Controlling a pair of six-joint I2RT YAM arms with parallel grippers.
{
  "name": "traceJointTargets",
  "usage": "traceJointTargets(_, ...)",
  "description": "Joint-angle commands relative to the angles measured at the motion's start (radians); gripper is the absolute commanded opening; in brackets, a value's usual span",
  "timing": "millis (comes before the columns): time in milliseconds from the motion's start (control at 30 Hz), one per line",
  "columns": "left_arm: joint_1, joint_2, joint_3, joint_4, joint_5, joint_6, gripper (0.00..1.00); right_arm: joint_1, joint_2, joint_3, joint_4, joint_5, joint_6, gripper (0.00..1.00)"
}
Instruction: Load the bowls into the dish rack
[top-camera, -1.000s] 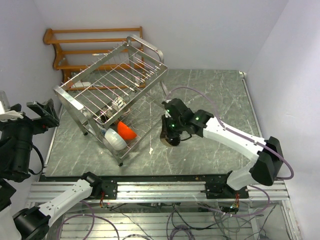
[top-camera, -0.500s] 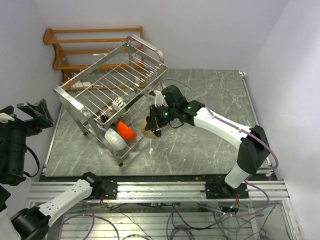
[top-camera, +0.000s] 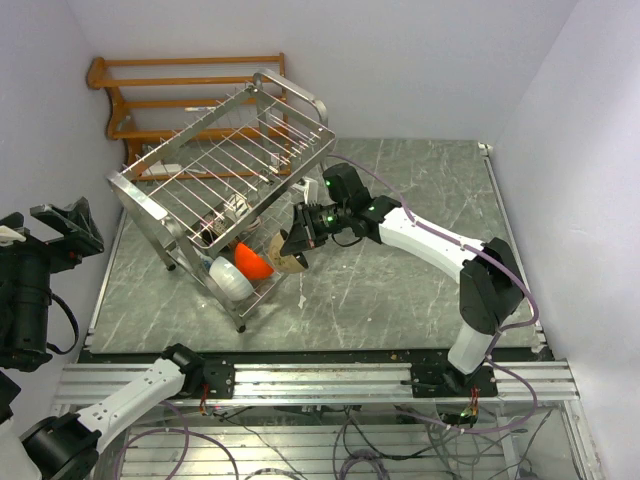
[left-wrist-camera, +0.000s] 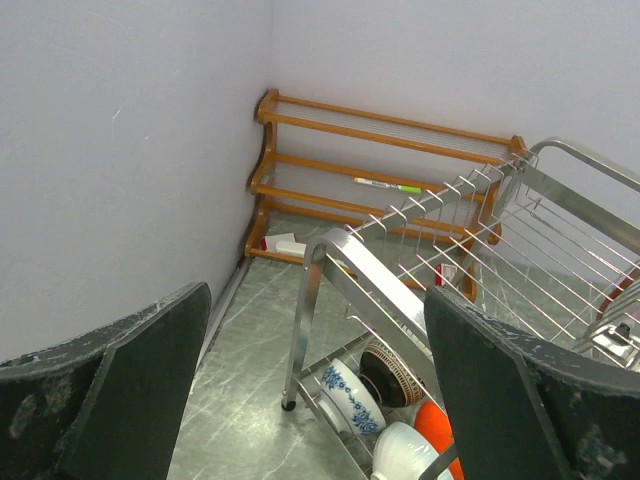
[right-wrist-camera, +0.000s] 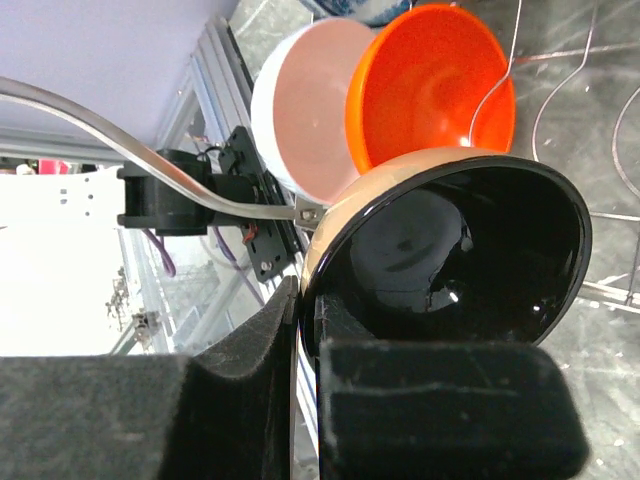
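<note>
My right gripper has a place for the tan-brown bowl. It will let go of it on the rack's lower level (top-camera: 268, 240) (right-wrist-camera: 503, 82), against the open side of the orange-red bowl.
The silver wire dish rack (top-camera: 190, 165) stands at the back left. On its lower tier stand an orange-red bowl (top-camera: 252, 262) and a white bowl (top-camera: 228, 280). My right gripper (top-camera: 300, 238) is shut on the rim of the tan-brown bowl (top-camera: 290, 258) and holds it tilted at the rack's right end, right beside the orange bowl. In the right wrist view the tan bowl's black inside (right-wrist-camera: 450, 270) overlaps the orange bowl (right-wrist-camera: 430, 85) and white bowl (right-wrist-camera: 305, 100). The blue-and-white bowl (left-wrist-camera: 352, 395) stands in the rack. My left gripper (left-wrist-camera: 315, 295) is open, raised at the far left (top-camera: 55, 228).
A brown wooden slatted rack (top-camera: 170, 100) stands against the back wall behind the silver rack, with a pen (left-wrist-camera: 385, 185) on it. A dark patterned dish (left-wrist-camera: 390, 372) stands beside the blue-and-white bowl. A small white scrap (top-camera: 302, 298) lies on the table.
My right arm has carried the tan-brown bowl left from the table's middle to the rack's lower tier beside the orange bowl. My left arm has shifted slightly left.
</note>
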Motion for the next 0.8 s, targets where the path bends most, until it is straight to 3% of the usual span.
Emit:
traceJointTargets(0,-0.007,0.015,-0.012,0.021,-0.017,0.001,0.99,-0.041,0.031,0.046,0.132,-0.107,0.014,0.0)
traceJointTargets(500,-0.006,0.025,-0.013,0.015,-0.029,-0.001,0.99,-0.061,0.149,0.054,0.336,-0.277,0.128,0.0)
traceJointTargets(767,-0.007,0.031,-0.016,0.01,-0.031,-0.004,0.99,-0.064,0.224,0.11,0.341,-0.301,0.121,0.0)
